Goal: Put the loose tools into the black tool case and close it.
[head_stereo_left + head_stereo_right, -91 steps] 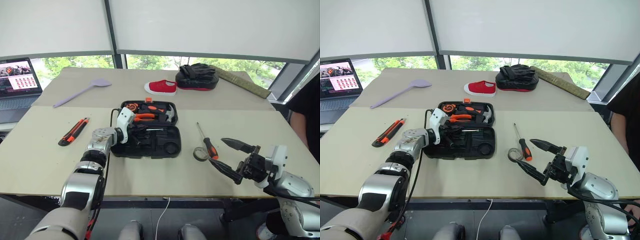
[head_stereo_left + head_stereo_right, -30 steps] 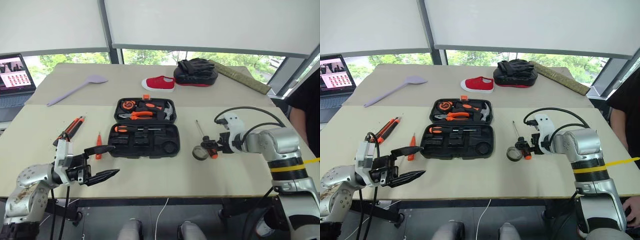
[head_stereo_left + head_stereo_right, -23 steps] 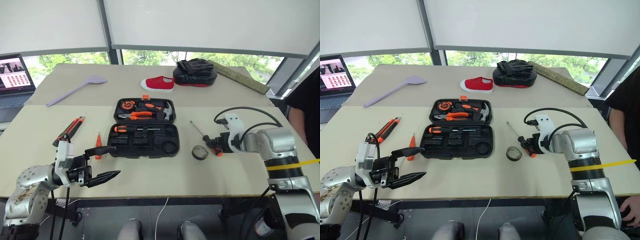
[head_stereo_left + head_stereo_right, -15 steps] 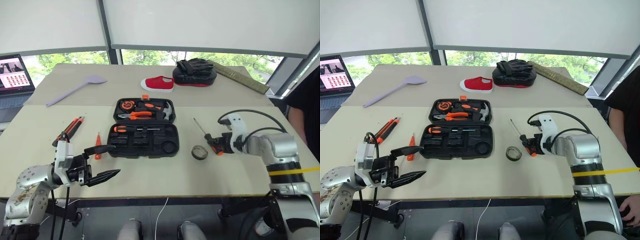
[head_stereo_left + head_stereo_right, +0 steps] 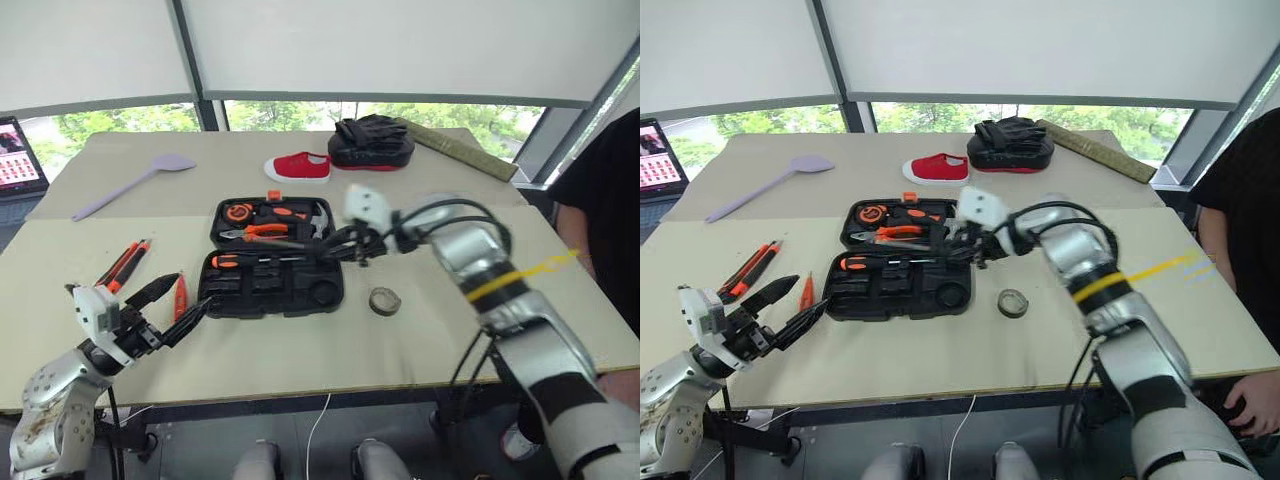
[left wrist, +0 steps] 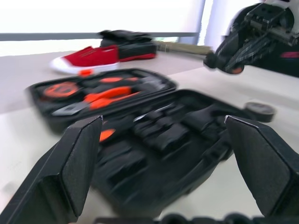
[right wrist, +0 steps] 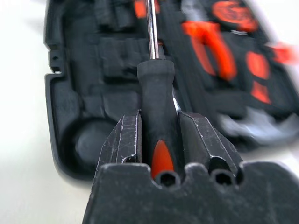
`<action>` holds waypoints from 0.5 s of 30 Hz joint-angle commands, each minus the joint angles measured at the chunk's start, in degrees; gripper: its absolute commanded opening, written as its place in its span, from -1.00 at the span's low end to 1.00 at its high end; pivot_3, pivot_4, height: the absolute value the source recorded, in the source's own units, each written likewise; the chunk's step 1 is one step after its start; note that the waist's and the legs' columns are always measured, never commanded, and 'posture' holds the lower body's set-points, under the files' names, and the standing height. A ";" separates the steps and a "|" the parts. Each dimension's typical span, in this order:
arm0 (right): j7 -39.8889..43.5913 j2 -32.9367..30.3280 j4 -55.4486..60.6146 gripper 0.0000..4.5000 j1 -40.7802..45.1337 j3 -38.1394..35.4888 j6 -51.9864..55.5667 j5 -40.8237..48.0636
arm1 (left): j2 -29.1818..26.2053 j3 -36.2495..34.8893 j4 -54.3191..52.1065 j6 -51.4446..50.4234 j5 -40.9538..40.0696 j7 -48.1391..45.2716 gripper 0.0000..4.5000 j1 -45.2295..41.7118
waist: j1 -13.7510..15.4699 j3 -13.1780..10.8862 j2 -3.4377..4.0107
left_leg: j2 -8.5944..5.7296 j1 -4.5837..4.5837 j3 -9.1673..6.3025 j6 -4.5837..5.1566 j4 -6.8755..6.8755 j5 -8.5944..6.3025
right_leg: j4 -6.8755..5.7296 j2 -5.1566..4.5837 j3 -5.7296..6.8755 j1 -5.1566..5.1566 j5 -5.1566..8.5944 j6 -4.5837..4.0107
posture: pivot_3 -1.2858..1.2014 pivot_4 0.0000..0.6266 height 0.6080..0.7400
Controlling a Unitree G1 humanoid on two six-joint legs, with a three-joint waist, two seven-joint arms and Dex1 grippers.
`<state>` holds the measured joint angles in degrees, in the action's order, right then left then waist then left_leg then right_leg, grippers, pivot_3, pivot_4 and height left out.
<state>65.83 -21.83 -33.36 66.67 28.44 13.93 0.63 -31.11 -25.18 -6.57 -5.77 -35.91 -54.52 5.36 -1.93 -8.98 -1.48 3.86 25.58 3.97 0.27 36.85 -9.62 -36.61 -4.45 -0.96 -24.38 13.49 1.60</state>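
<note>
I should set the black-and-orange screwdriver down with my right gripper in the tool case's front tray (image 5: 285, 268) (image 7: 150, 77), next to the shank of the other screwdriver.
The black tool case (image 5: 318, 293) lies open at the table's middle, with pliers, a hammer and other tools in its recesses. My right gripper (image 5: 341, 248) hangs over the case's right part, shut on a black-and-orange screwdriver (image 7: 156, 88) whose shaft points left across the case. A small dark tape roll (image 5: 383, 300) lies right of the case. Left of it rest a short orange screwdriver (image 5: 806, 292) and an orange-and-black utility knife (image 5: 122, 262). My left gripper (image 5: 190, 292) is open near the front left, above the short screwdriver.
A lilac spoon (image 5: 130, 185) lies at the back left, a red shoe (image 5: 297, 166) and a black padded mitt (image 5: 370, 145) behind the case. A laptop (image 5: 15, 150) stands at the far left. A person in black (image 5: 600, 200) is at the right edge.
My right gripper shut on the screwdriver beside the tape roll, lifted it and swung left over the case. The left gripper rose, moved left away from the case and stayed open. The camera also moved.
</note>
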 commanded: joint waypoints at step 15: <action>-5.63 10.48 -28.73 -0.58 10.27 1.50 -15.50 -15.41 | 0.18 -1.67 -3.92 2.52 -0.85 -0.13 1.00 4.83 | 0.72 0.00 0.00 | 0.13 -0.04 0.03 -0.37 -0.05 0.06 | -0.31 0.04 0.09 -0.18 0.15 -0.26 | 0.03 -0.52 1.00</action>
<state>60.99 -11.37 -61.39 75.33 31.27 -0.51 -14.18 -30.95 -25.83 -8.46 -4.52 -36.07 -54.59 9.70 -1.21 -8.98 -1.48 3.99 25.53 4.00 -0.10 36.79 -9.56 -36.94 -4.41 -0.87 -24.56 13.64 1.34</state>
